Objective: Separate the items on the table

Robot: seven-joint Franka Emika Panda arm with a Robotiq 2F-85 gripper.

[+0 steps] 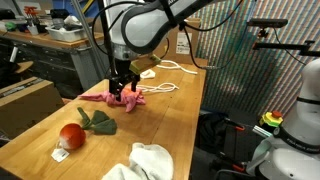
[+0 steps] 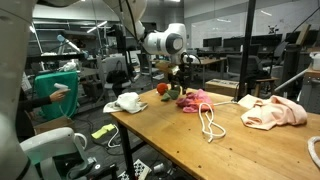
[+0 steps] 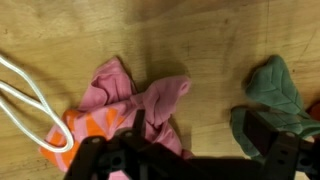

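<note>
The pink cloth's raised fold (image 1: 119,98) (image 3: 156,128) beside its orange patch is the next place for my gripper to go to and close.
My gripper (image 1: 123,88) (image 2: 183,82) (image 3: 200,128) hangs open, low over the table (image 1: 175,120) (image 2: 165,130). In the wrist view its left finger (image 3: 140,122) stands over the edge of the crumpled pink cloth (image 3: 130,100) (image 1: 128,99) (image 2: 196,101). The right finger (image 3: 262,130) is beside the green leaves (image 3: 275,90) (image 1: 99,121), with bare wood between the fingers. The red ball toy (image 1: 71,135) (image 2: 162,89) lies past the leaves. A white towel (image 1: 140,160) (image 2: 127,102) and a thin white rope (image 1: 160,88) (image 2: 210,125) (image 3: 25,100) lie apart.
A pale cloth heap (image 2: 272,112) lies towards one end of the table. A small white piece (image 1: 60,154) sits by the ball. A cardboard box (image 1: 183,40) stands at the far end. A cluttered workbench (image 1: 45,50) runs alongside, and a white robot arm (image 1: 295,110) stands off the other edge.
</note>
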